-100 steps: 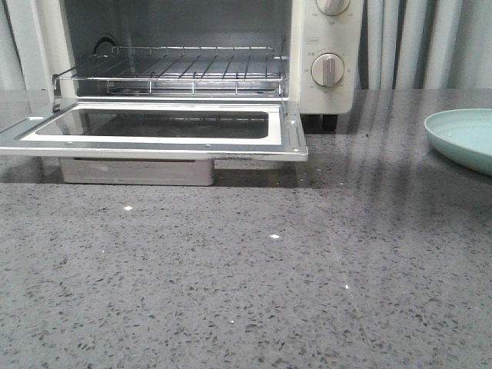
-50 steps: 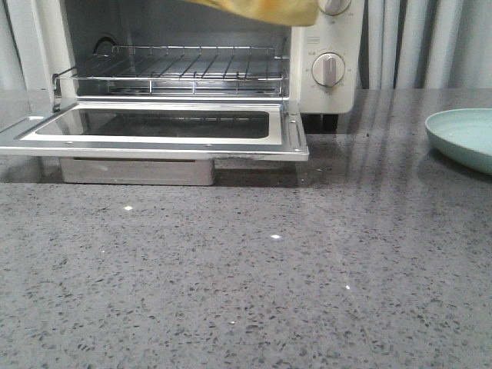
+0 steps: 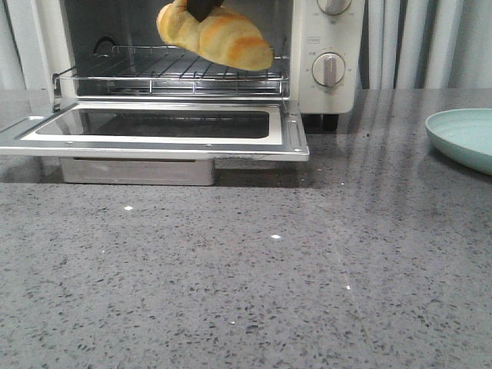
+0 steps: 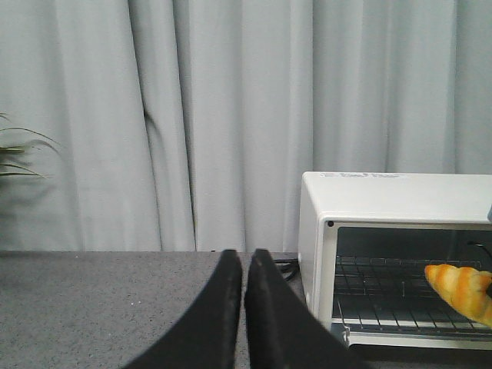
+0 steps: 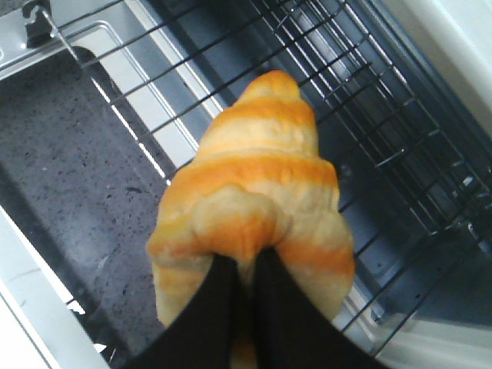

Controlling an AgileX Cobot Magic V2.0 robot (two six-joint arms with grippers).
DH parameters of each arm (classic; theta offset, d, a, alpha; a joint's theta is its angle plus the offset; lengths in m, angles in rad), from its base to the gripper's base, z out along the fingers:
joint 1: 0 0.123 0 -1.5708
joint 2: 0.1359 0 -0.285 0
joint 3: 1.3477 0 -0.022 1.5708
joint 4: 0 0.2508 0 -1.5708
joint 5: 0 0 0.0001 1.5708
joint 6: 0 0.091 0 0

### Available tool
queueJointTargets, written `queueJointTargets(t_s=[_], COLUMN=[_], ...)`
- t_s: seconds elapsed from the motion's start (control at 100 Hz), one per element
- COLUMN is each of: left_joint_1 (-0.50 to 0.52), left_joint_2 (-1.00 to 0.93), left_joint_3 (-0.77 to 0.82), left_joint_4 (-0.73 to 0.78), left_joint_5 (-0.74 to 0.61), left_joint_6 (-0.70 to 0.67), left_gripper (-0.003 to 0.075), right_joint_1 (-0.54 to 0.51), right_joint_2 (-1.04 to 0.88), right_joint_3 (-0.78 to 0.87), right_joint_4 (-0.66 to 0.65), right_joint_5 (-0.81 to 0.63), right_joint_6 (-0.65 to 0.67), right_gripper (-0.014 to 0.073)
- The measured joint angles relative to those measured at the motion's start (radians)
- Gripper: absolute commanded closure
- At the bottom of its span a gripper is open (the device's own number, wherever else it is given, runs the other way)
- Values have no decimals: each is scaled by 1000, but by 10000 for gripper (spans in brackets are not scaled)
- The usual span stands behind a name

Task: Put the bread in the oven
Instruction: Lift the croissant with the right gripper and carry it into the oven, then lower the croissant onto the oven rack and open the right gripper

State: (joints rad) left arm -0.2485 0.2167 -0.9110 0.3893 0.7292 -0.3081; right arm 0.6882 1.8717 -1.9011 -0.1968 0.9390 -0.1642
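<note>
My right gripper will release the bread on the middle of the wire rack (image 3: 197, 51) (image 5: 278, 219) inside the cream-white oven.
The bread (image 3: 219, 37), a golden roll with orange bands, hangs tilted just above the front of the wire rack (image 3: 177, 68) of the cream-white oven (image 3: 332, 54), whose door (image 3: 154, 131) lies open and flat. My right gripper (image 5: 244, 265) is shut on the bread (image 5: 254, 192), pinching its middle from above; its dark tip shows in the front view (image 3: 203, 8). My left gripper (image 4: 244, 261) is shut and empty, held to the left of the oven (image 4: 384, 192); the bread (image 4: 461, 288) also shows in the left wrist view.
A pale green plate (image 3: 465, 138) sits at the right on the grey speckled counter (image 3: 254, 269). Grey curtains hang behind. A metal tray (image 3: 138, 171) lies under the open door. Plant leaves (image 4: 15, 154) show at far left.
The bread, held by my right gripper, has come down from the top edge of the front view to just above the oven rack. One second ago it was out of view.
</note>
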Motion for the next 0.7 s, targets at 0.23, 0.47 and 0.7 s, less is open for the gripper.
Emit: queueJointTargets(t_s=[0.23,0.47,0.7], left_joint_1=[0,0,0], left_joint_2=[0,0,0], left_joint_3=[0,0,0], left_joint_4=[0,0,0], left_joint_5=[6,8,10], left_joint_6=[0,0,0], left_gripper=[741,741,741], right_joint_1=[0,0,0], right_joint_2=[21,22,65], right_joint_3=[0,0,0], right_joint_4=[-53,-120,-158], right_joint_5=[-111,-215,-255], right_joint_6=[-1,-1,-1], right_gripper=[660,661,661])
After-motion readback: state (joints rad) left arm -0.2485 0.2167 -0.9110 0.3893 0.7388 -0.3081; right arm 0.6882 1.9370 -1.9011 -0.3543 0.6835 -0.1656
